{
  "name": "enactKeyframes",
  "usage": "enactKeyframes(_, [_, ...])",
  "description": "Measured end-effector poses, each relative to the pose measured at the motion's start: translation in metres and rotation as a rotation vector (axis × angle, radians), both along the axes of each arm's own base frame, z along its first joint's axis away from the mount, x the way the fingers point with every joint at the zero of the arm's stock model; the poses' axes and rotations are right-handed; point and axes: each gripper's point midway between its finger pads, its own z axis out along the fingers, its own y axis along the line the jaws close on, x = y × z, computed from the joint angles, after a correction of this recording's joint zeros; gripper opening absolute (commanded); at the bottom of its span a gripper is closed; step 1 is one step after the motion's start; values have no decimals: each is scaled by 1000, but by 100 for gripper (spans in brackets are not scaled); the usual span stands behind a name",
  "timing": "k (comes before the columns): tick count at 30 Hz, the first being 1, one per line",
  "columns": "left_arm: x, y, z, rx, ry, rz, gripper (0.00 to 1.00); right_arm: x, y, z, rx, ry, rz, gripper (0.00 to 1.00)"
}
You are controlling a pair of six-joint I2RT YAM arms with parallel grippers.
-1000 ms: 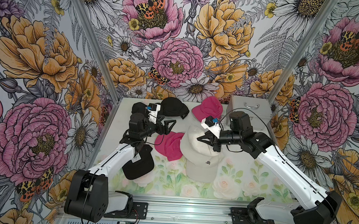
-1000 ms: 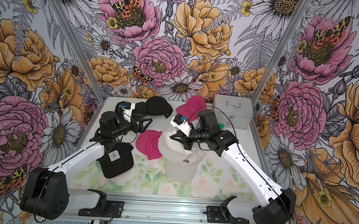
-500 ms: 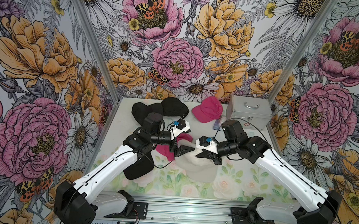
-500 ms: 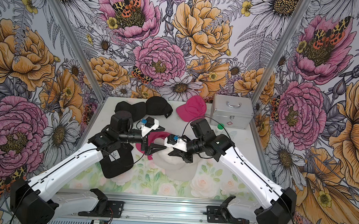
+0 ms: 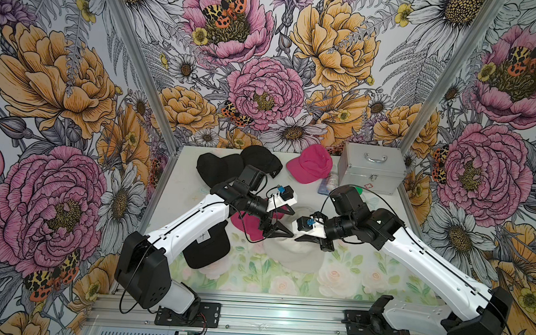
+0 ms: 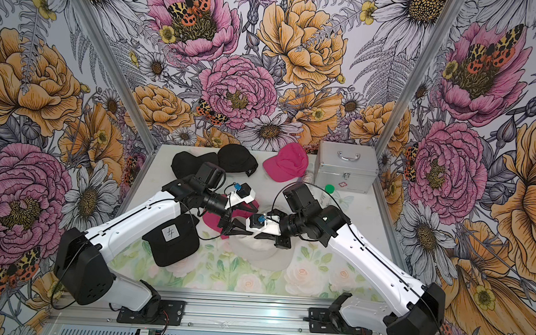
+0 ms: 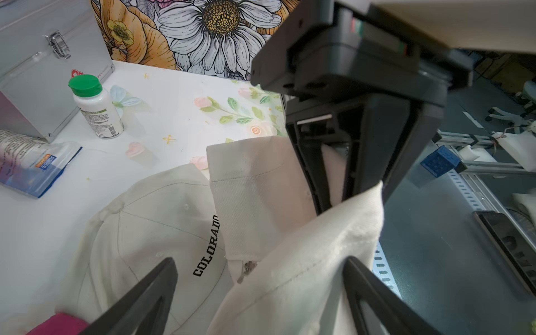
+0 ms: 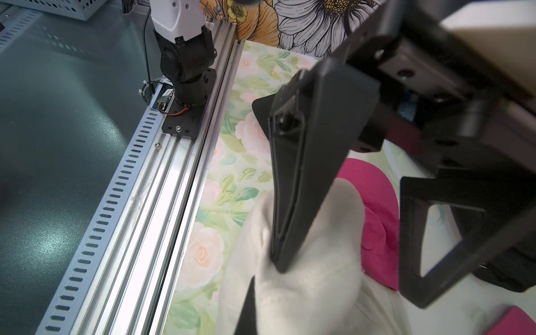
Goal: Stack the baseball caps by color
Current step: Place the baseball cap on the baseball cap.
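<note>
The cream-white cap is bunching up at the fold by the robot's right gripper, so the left gripper will pinch its free edge (image 7: 273, 298) and help spread the cap out before stacking it.
In the middle of the table my right gripper (image 5: 298, 238) is shut on a fold of a cream-white cap (image 7: 304, 261) and holds it up a little. My left gripper (image 7: 260, 261) is open, its fingers (image 7: 162, 290) standing either side of that same cap. Under them lies a cream cap lettered "COLORADO" (image 7: 145, 232), also seen in a top view (image 5: 293, 256). A hot pink cap (image 5: 245, 226) lies beside it, partly under the left gripper (image 5: 288, 223). Another pink cap (image 5: 310, 163) and two black caps (image 5: 222, 168) lie at the back. One black cap (image 6: 173, 242) sits front left.
A silver metal case (image 5: 370, 171) stands at the back right. In front of it are a white bottle with a green lid (image 7: 95, 107) and a blue-and-white packet (image 7: 29, 165). The arms' aluminium rail (image 8: 174, 174) runs along the table's front edge.
My left arm has swung from the black caps at the back left to the centre and met the right gripper. The right gripper has come forward and lower with the cream cap.
</note>
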Motion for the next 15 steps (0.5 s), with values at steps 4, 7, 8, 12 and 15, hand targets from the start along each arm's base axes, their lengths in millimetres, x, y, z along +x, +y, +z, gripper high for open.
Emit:
enactKeyframes(4, [-5, 4, -1, -17, 34, -44, 73, 2, -3, -6, -20, -17, -6, 0])
enactKeyframes(7, [-3, 12, 0, -29, 48, -40, 68, 4, -4, -6, -27, -35, -10, 0])
enactKeyframes(8, [-3, 14, -1, -27, 48, -37, 63, 4, -5, -6, -27, -40, -11, 0])
enactKeyframes(12, [-7, 19, -5, -16, 59, -36, 68, 5, -5, -5, -28, -45, -16, 0])
enactKeyframes(15, [-8, 20, -7, -10, 66, -37, 99, 4, -5, -5, -24, -42, -13, 0])
